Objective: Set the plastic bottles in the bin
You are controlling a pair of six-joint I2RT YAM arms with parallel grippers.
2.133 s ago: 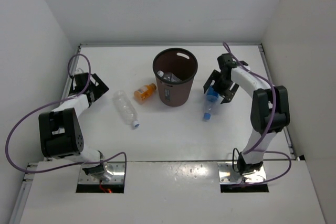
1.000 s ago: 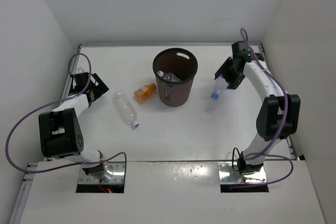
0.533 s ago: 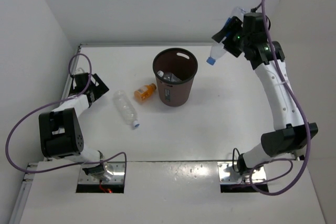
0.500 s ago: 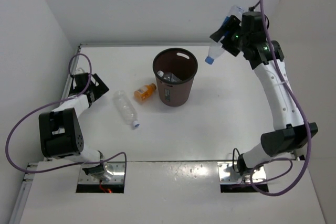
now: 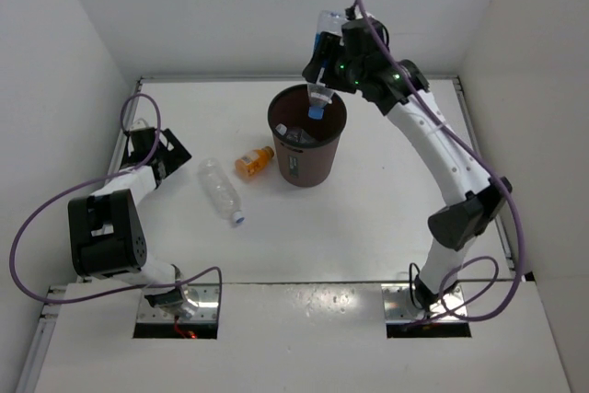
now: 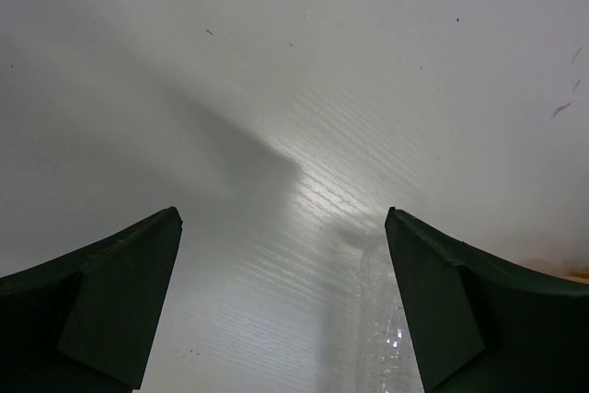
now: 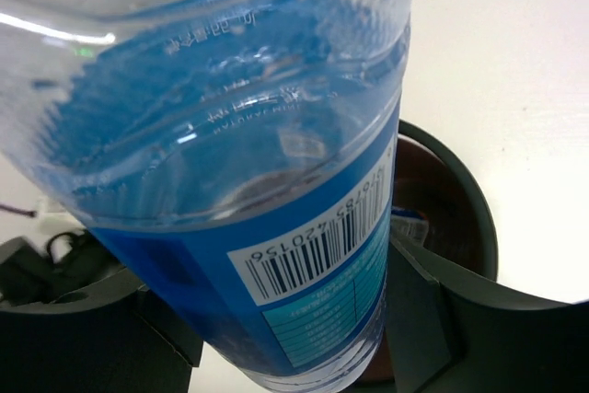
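My left gripper is to close next around the middle of the clear plain bottle (image 5: 220, 188), at a point roughly halfway between the bottle's bottom end and its cap.
My right gripper (image 5: 326, 58) is shut on the blue-labelled bottle (image 5: 321, 66), held cap down above the mouth of the dark brown bin (image 5: 318, 159). In the right wrist view that bottle (image 7: 276, 218) fills the space between the fingers (image 7: 440, 319), with the bin (image 7: 465, 227) below. Another bottle (image 5: 296, 135) lies inside the bin. The orange bottle (image 5: 254, 163) lies just left of the bin, and a clear plain bottle (image 5: 222, 190) lies further left. My left gripper (image 5: 173, 155) stands open near that clear bottle (image 6: 382, 338), touching nothing (image 6: 283, 301).
White walls close in the table on the left, back and right. Purple cables loop from both arms. The left arm base (image 5: 106, 241) sits at the near left, the right arm's base (image 5: 433, 287) at the near right.
My right arm has swung the blue-labelled bottle left from just right of the bin to above the bin, the cap now pointing into it. The left arm has not moved.
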